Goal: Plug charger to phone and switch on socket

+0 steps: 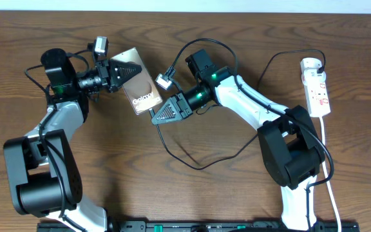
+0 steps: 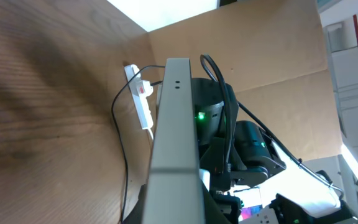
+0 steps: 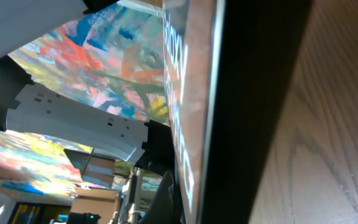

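Observation:
The robot's left gripper will release the phone flat on the bare wooden table (image 1: 126,134) next to the loop of the black cable.
The phone (image 1: 140,85) is shiny grey-brown with white "Galaxy" lettering at its near end. My left gripper (image 1: 122,71) is shut on its far end and holds it face up. The left wrist view shows it edge-on as a grey bar (image 2: 176,137). My right gripper (image 1: 158,116) is shut at the phone's lettered end, and the charger's thin black cable (image 1: 192,164) leaves from its tips. The plug tip is hidden. In the right wrist view the phone's dark edge (image 3: 253,112) fills the middle. The white socket strip (image 1: 317,87) lies at the far right and also shows in the left wrist view (image 2: 142,102).
The black cable loops over the wooden table (image 1: 224,193) in front of the right arm and runs back to the strip's far end (image 1: 311,64). The strip's white cord (image 1: 330,180) runs down the right edge. A cardboard wall (image 2: 260,56) stands at the table's right side.

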{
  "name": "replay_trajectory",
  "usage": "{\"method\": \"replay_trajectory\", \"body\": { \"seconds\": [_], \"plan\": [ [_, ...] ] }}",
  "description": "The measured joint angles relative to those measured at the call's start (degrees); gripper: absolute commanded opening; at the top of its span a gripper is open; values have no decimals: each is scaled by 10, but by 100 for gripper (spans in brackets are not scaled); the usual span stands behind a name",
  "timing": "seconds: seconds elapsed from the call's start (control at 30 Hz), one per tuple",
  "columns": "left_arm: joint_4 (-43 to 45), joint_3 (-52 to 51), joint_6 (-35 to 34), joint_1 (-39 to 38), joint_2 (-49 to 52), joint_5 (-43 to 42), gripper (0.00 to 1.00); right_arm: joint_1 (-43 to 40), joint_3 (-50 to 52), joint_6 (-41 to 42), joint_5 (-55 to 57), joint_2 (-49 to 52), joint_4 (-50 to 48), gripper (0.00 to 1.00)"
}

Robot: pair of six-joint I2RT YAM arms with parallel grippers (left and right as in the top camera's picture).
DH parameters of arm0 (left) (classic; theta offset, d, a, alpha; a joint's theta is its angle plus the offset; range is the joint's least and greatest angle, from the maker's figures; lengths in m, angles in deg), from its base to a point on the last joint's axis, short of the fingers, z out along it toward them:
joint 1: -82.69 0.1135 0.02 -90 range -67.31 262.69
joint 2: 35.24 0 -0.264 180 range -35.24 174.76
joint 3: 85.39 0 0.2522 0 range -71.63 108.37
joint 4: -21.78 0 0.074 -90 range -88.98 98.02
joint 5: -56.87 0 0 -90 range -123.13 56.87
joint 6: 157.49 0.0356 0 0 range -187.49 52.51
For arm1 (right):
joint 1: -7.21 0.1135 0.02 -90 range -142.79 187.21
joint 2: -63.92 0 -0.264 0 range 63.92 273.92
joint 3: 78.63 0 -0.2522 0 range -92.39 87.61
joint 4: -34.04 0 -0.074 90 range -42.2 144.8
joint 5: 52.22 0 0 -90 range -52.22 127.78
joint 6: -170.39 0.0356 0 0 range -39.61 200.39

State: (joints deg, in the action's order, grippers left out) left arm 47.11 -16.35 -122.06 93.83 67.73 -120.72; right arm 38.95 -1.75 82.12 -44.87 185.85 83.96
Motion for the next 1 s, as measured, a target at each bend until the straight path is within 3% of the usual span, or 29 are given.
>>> {"method": "replay_trajectory", "body": {
  "seconds": [0.57,0.63,0.67,0.7,0.77,0.83,1.0],
  "plan": [
    [0,0,10,-4,0,20,8,-8,1,28,-1,3,-16,3],
    [0,0,10,-4,0,20,7,-9,1,31,-1,3,-17,14],
    [-1,0,11,-5,0,16,7,-10,1,32,-1,3,-20,25],
    [0,0,13,-7,0,16,7,-11,1,34,-3,3,-21,38],
    [-1,0,19,-9,0,7,7,-15,1,36,-8,3,-25,74],
    [-2,0,21,-12,0,4,7,-17,1,35,-11,3,-26,99],
    [-1,0,21,-16,0,-4,7,-18,1,35,-14,3,-26,99]
  ]
}}
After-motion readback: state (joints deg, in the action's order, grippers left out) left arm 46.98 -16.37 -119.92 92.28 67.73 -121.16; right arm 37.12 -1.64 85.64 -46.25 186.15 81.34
